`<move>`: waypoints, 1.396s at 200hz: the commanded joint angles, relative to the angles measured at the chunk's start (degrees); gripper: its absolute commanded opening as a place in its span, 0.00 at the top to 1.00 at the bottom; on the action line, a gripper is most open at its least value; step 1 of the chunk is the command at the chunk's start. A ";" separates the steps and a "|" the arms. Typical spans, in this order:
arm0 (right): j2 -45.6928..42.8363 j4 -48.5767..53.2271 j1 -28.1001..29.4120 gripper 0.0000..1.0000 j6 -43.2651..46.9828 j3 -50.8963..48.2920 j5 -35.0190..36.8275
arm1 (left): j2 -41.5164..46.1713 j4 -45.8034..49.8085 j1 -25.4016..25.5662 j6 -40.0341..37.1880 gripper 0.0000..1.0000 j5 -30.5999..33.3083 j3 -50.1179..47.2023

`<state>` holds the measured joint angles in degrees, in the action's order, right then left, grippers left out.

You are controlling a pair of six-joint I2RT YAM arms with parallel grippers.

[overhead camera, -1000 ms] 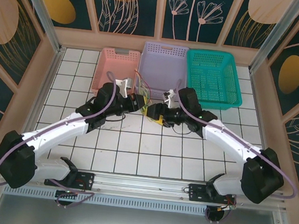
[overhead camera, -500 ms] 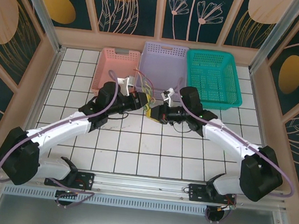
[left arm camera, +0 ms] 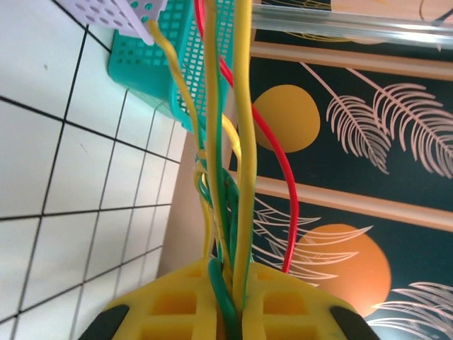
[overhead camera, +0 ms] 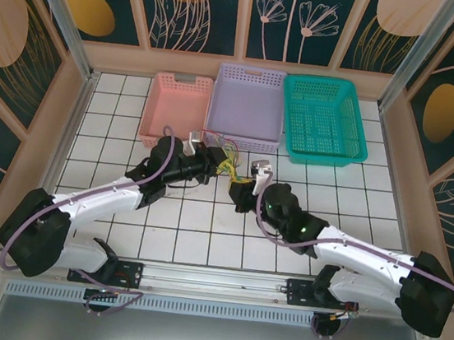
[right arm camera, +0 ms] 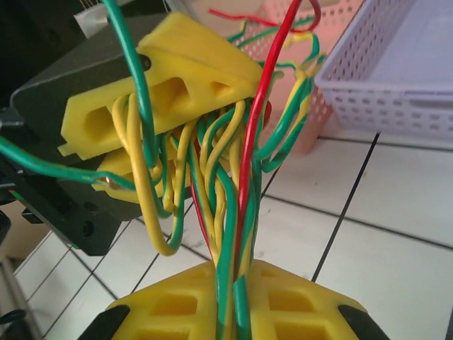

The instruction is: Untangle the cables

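Note:
Many yellow and green cables are pinched together in my left gripper, so it should open, take just a few and pull them out of the bundle in my right gripper [right arm camera: 230, 212].
A tangle of thin cables [overhead camera: 228, 168], yellow, green and red, hangs between my two grippers over the tiles in front of the baskets. My left gripper [overhead camera: 217, 160] is shut on yellow and green cables [left arm camera: 225, 212], which run out between its yellow fingers [left arm camera: 177, 301]; a red cable [left arm camera: 279, 163] passes beside them. My right gripper [overhead camera: 238, 185] sits just right of and nearer than the left. It is shut on a bundle of green, yellow and red cables [right arm camera: 237, 212] between its yellow fingers [right arm camera: 311, 301]. The left gripper's fingers [right arm camera: 163, 85] stand close above, with loops draped round them.
Three baskets line the back of the white tiled table: pink [overhead camera: 159, 105], lilac [overhead camera: 247, 106], teal [overhead camera: 324, 120]. The right arm [overhead camera: 349, 255] lies low across the near right tiles. Side walls and a metal rail bound the table.
My right gripper has shut on the cable bundle and stayed almost in place, its arm swinging toward the near side. The left gripper shifted slightly right, still gripping.

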<state>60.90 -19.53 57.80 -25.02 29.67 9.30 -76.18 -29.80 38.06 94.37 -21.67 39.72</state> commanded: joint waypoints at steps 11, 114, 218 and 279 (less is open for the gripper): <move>-1.15 -2.32 -1.55 1.00 4.91 0.03 2.15 | 0.19 3.04 -5.03 4.70 1.00 7.91 7.08; -8.08 17.87 -8.58 1.00 14.95 7.57 0.42 | 7.39 31.85 -6.39 -17.40 0.43 4.48 12.42; 5.62 19.36 -9.90 1.00 3.10 19.33 -4.03 | 0.68 33.31 0.52 -26.42 0.48 1.18 19.49; 6.52 19.23 -10.38 1.00 1.12 21.45 -13.56 | -3.97 30.87 1.32 -27.87 0.64 3.10 20.29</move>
<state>67.57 1.78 47.44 -22.31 48.45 1.52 -78.06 1.23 39.03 68.05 -20.51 59.05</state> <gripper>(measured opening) 0.121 0.411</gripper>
